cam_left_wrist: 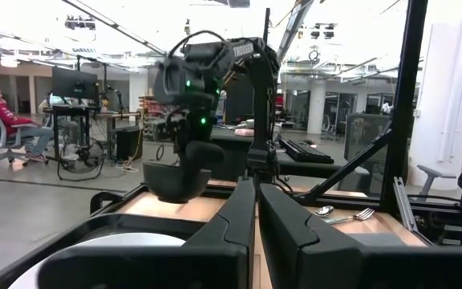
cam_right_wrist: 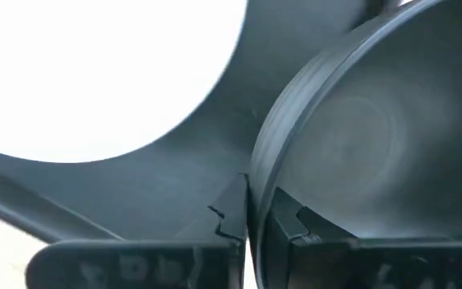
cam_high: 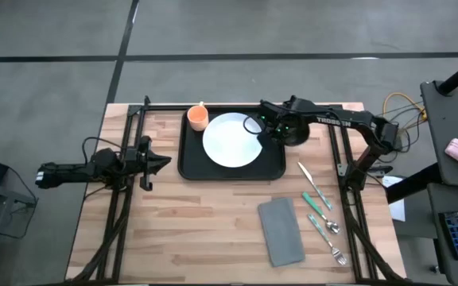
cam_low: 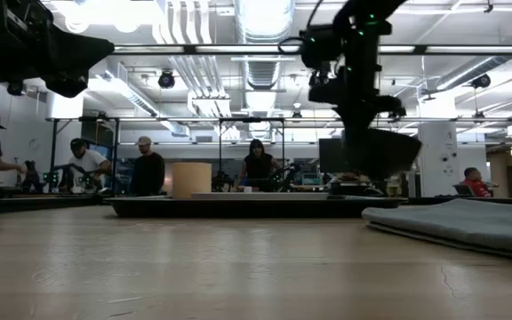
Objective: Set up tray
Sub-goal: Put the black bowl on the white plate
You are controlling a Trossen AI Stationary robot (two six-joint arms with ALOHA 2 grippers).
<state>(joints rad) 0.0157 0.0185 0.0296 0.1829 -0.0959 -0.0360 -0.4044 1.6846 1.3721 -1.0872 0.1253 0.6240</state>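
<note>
The black bowl will go down on the middle of the white plate (cam_high: 234, 139) from my right gripper.
The black tray (cam_high: 192, 164) lies at the table's far middle. A white plate (cam_high: 230, 140) and an orange cup (cam_high: 198, 118) sit on it. My right gripper (cam_high: 280, 127) is over the tray's right edge, shut on a black bowl (cam_high: 296, 132), which hangs in the air in the low view (cam_low: 382, 151) and the left wrist view (cam_left_wrist: 176, 181). My left gripper (cam_high: 165, 162) waits shut, left of the tray, pointing at it. My right gripper pinches the bowl's rim (cam_right_wrist: 260, 181), with one finger (cam_right_wrist: 233, 215) outside the wall and the other finger (cam_right_wrist: 289, 221) inside. The fingers come from above, pointing down. The bowl hangs below them, lifted clear of tray and table, mouth up and slightly tilted.
A grey folded napkin (cam_high: 281, 231) lies near the table's front right. A knife (cam_high: 312, 186), a spoon (cam_high: 323, 222) and a fork (cam_high: 330, 243) lie right of it. Black frame bars (cam_high: 130, 135) run along both table sides. People sit in the room beyond.
</note>
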